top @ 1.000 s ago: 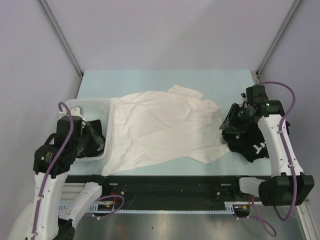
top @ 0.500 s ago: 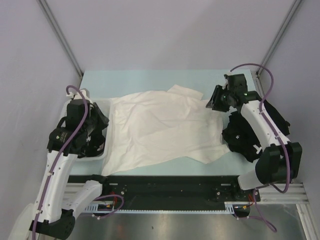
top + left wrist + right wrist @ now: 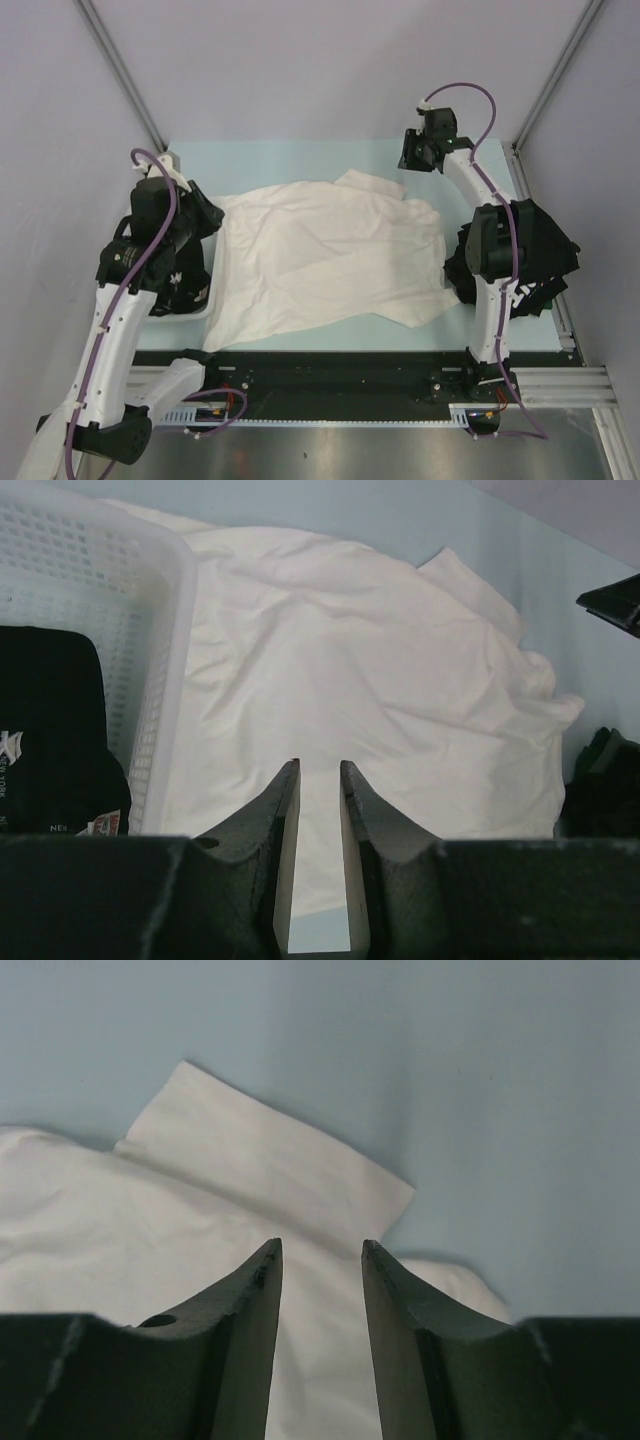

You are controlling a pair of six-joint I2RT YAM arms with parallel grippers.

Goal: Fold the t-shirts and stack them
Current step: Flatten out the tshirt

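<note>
My right gripper takes hold of the cream-white t-shirt next by the far sleeve's corner (image 3: pixel 403 187) (image 3: pixel 410 1192), the one that is nearer the heaped black t-shirts.
A cream-white t-shirt (image 3: pixel 330 255) lies spread and wrinkled on the light blue table, one sleeve (image 3: pixel 270 1160) pointing to the far side. Black t-shirts (image 3: pixel 545 245) are heaped at the right edge. Another black t-shirt with white print (image 3: pixel 50 730) lies in the basket. My left gripper (image 3: pixel 205 215) hovers over the cream shirt's left edge, open by a narrow gap, holding nothing (image 3: pixel 319 770). My right gripper (image 3: pixel 412 152) hangs above the far sleeve, open and empty (image 3: pixel 320 1248).
A white mesh basket (image 3: pixel 110 570) stands at the left edge, its near rim (image 3: pixel 180 313) showing under my left arm. Bare blue table (image 3: pixel 300 160) runs along the far side. Grey walls and metal posts enclose the table.
My left gripper has lifted away from the basket and moved toward the far side. My right arm has swung from the black heap toward the far side and left, near the cream shirt's sleeve.
</note>
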